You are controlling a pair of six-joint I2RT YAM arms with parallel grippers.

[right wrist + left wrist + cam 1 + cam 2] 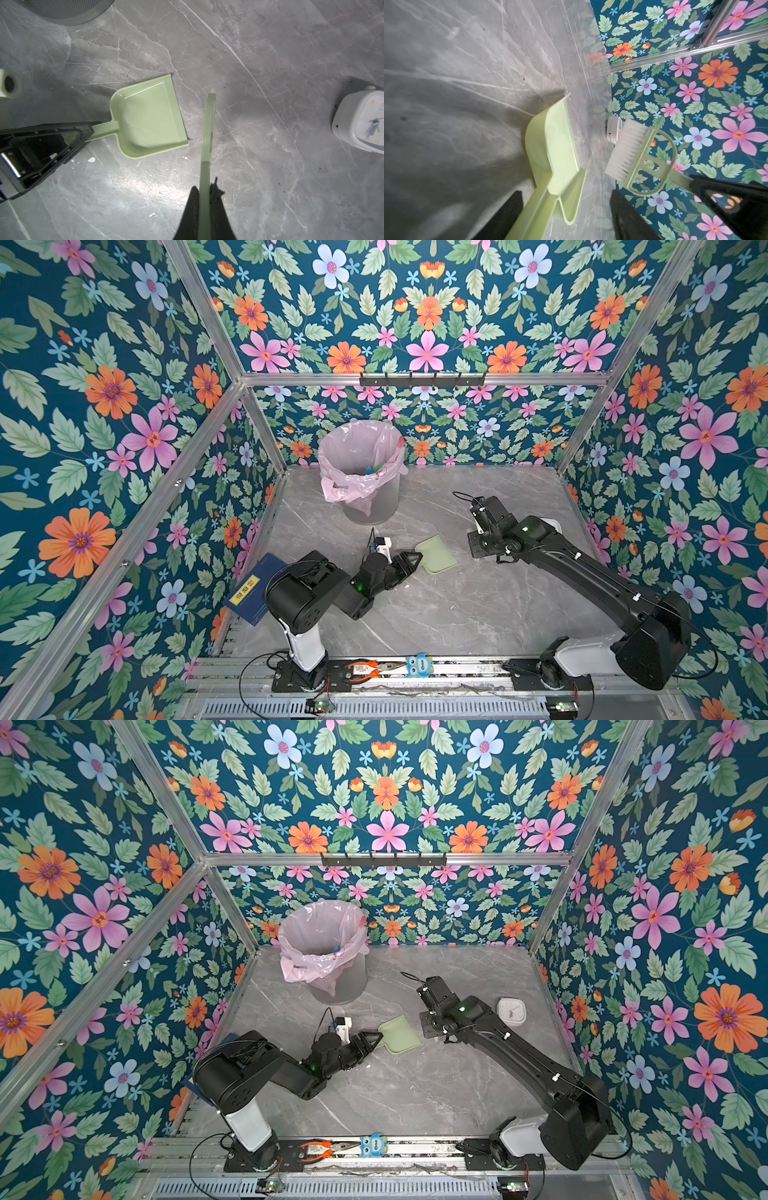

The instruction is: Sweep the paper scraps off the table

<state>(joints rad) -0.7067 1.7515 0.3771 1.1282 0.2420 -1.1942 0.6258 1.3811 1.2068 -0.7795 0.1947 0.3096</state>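
Note:
My right gripper will put the green brush down in the scoop of the pale green dustpan (438,559) (149,132).
The pale green dustpan (438,556) (145,120) lies flat and empty on the marble table (457,614). My left gripper (415,560) (565,193) is open, its fingers (512,207) standing wide on either side of the dustpan's handle. My right gripper (478,547) (204,187) hovers just right of the pan, shut on the handle of the green brush (629,149) (207,124), white bristles off the table. Green and blue paper scraps (375,468) show inside the bin. I see none on the table, only tiny white flecks (91,159).
A mesh bin with a pink bag (361,472) stands at the back left of the table. A white clock (512,1011) sits by the right wall behind the right arm. A blue book (253,589) leans at the left edge. Orange pliers (365,668) lie on the front rail.

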